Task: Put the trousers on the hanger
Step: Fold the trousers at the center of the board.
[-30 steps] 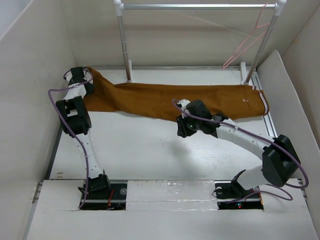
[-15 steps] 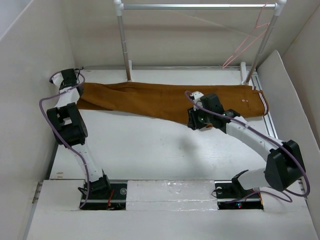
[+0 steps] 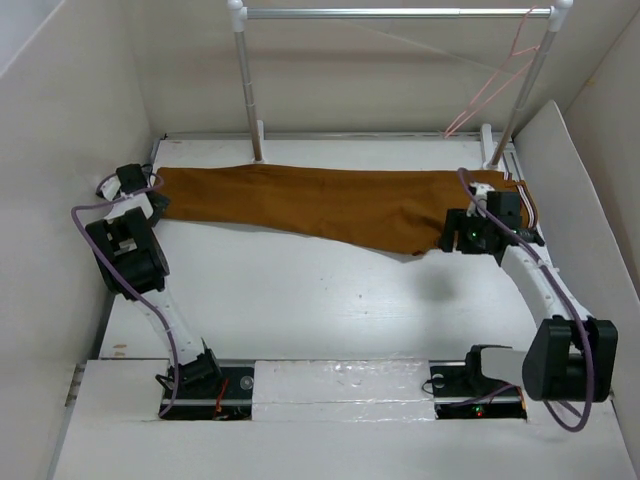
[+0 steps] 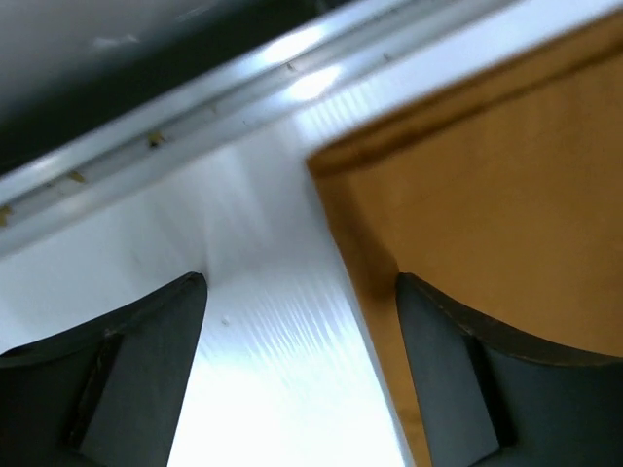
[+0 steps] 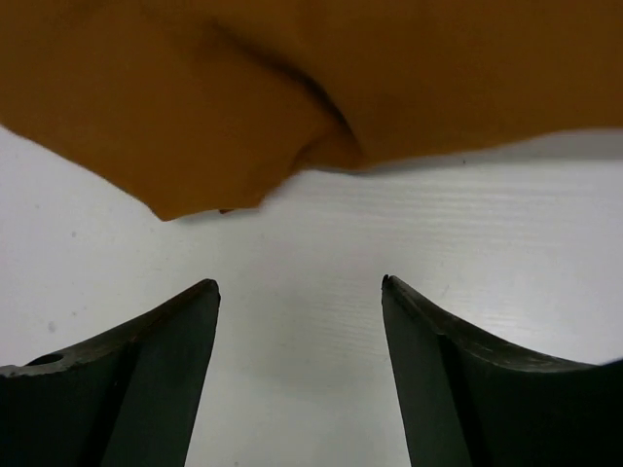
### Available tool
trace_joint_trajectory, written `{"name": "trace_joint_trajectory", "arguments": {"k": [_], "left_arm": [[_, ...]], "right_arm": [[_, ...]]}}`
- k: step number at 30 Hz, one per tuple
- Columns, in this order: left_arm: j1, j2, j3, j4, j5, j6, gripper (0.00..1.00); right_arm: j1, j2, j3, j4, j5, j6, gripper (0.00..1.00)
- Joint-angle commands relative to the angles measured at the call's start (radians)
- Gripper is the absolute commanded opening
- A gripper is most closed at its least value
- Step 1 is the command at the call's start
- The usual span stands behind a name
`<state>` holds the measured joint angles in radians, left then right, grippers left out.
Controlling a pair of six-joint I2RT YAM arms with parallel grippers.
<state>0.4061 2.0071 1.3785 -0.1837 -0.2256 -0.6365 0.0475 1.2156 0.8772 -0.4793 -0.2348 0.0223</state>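
The trousers lie far back near the posts, so the robot's left gripper should grab the leg ends (image 3: 182, 194) and pull them nearer while the right gripper pulls the waist.
The rust-brown trousers (image 3: 330, 205) lie stretched flat across the back of the table, leg ends to the left and waist to the right. My left gripper (image 3: 148, 195) is at the leg ends and stands open. In its wrist view the bare table shows between the fingers (image 4: 146, 370), and the right finger lies over the trousers' (image 4: 506, 195) hem edge. My right gripper (image 3: 447, 236) is open near the waist end. Only white table lies between its fingers (image 5: 146, 370), and the trousers (image 5: 292, 78) lie just ahead. The pale-pink hanger (image 3: 492, 85) hangs at the rail's right end.
A silver rail (image 3: 395, 13) on white posts (image 3: 247, 85) spans the back. White walls box in the table, with a slanted panel (image 3: 565, 170) at the right. A metal track (image 4: 243, 92) runs along the table's left edge.
The left gripper has let go of the leg ends and opened; the trousers now lie straight. The right arm has swung right to the waist end and opened wider.
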Motion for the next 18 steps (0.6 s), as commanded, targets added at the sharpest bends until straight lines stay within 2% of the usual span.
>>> {"name": "trace_joint_trajectory", "arguments": {"k": [1,4,5,10,13,14,15,16,18], "left_arm": [[0.010,-0.062,-0.058,0.024,0.038,-0.006,0.75],[0.010,-0.051,-0.075,0.027,0.061,-0.006,0.76],[0.010,-0.048,-0.084,0.042,0.069,-0.005,0.79],[0.010,0.013,-0.041,0.040,0.141,-0.009,0.80],[-0.001,0.044,-0.004,0.035,0.143,-0.031,0.72],[-0.013,0.051,0.017,0.033,0.143,-0.035,0.66],[-0.022,0.065,0.027,0.035,0.143,-0.040,0.63],[-0.023,0.071,0.039,0.035,0.147,-0.040,0.62],[-0.032,0.087,0.073,0.033,0.146,-0.045,0.46]], "right_arm": [[-0.235,0.039,-0.075,0.112,-0.107,0.072,0.74],[-0.351,0.105,-0.116,0.214,-0.176,0.151,0.77],[-0.409,0.125,-0.121,0.281,-0.193,0.169,0.77],[-0.480,0.316,-0.070,0.396,-0.161,0.221,0.78],[-0.491,0.431,-0.049,0.454,-0.152,0.269,0.73],[-0.491,0.458,-0.034,0.462,-0.153,0.283,0.71],[-0.491,0.482,-0.029,0.470,-0.162,0.294,0.67],[-0.491,0.501,-0.030,0.523,-0.170,0.310,0.53],[-0.500,0.509,-0.043,0.539,-0.164,0.326,0.23]]}}
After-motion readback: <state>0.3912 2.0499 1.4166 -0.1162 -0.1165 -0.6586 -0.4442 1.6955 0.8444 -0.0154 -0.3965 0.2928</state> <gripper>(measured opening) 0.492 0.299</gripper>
